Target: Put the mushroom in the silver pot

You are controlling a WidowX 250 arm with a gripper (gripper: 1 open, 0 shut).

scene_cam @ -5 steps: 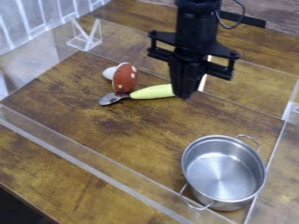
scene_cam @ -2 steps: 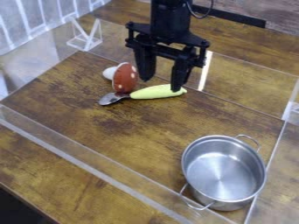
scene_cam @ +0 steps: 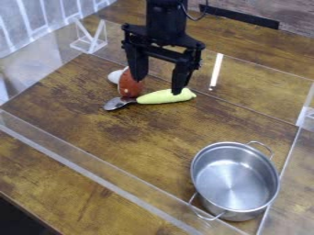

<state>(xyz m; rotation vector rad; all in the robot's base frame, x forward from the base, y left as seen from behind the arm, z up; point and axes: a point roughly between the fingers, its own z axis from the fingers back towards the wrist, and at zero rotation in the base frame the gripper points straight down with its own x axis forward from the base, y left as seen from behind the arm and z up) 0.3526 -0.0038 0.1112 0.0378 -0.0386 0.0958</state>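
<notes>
I should go to the mushroom's reddish-brown cap [scene_cam: 128, 85] next and close my gripper there, because the mushroom has to go in the silver pot.
The mushroom [scene_cam: 124, 81] lies on its side on the wooden table, reddish-brown cap toward the front and whitish stem at the back left. My gripper [scene_cam: 161, 76] hangs just right of it, pointing straight down. It is open, its two dark fingers spread wide with nothing between them. The left finger stands right next to the mushroom's cap and hides part of it. The silver pot [scene_cam: 234, 179] sits empty at the front right, well away from the gripper.
A yellow-green vegetable [scene_cam: 164, 95] and a small grey spoon-like piece [scene_cam: 117, 104] lie just in front of the mushroom. A clear acrylic wall [scene_cam: 110, 174] runs around the work area. A white stand [scene_cam: 88, 39] sits at the back left.
My gripper moved left, from over the yellow-green vegetable toward the mushroom, and its fingers went from shut to spread wide. The objects have not moved.
</notes>
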